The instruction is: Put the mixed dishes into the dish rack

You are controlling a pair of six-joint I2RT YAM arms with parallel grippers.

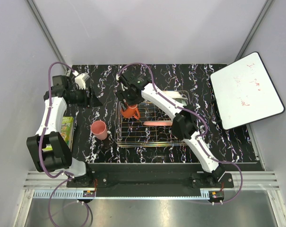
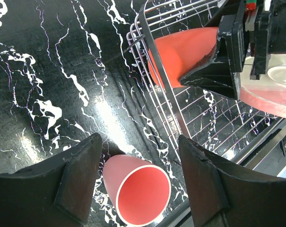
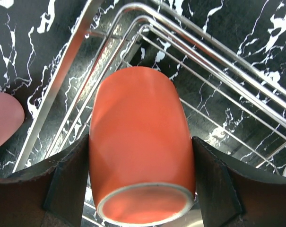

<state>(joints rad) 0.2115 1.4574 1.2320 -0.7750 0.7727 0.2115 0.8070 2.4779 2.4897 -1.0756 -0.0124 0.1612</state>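
The pink mug's rim (image 1: 91, 127) (image 2: 117, 200), on the side facing the green book, is the next place for my left gripper to go, and it should close there.
My right gripper (image 1: 129, 108) is shut on the orange mug (image 1: 130, 112) and holds it bottom-up over the left end of the silver wire dish rack (image 1: 180, 140). In the right wrist view both fingers (image 3: 69, 184) press the orange mug's (image 3: 133, 104) sides above the rack's corner (image 3: 218, 61). The smaller pink mug (image 1: 99, 128) stands upright on the table left of the rack. My left gripper (image 1: 92, 98) is open and empty, above and behind the pink mug (image 2: 135, 189). A pink-and-peach plate (image 1: 157, 123) lies in the rack, and it also shows in the left wrist view (image 2: 270, 97).
A green book (image 1: 66, 131) lies at the table's left edge by the left arm. A whiteboard (image 1: 247, 90) leans at the far right. A pale dish (image 1: 179, 97) sits at the rack's far right corner, partly hidden by the right arm.
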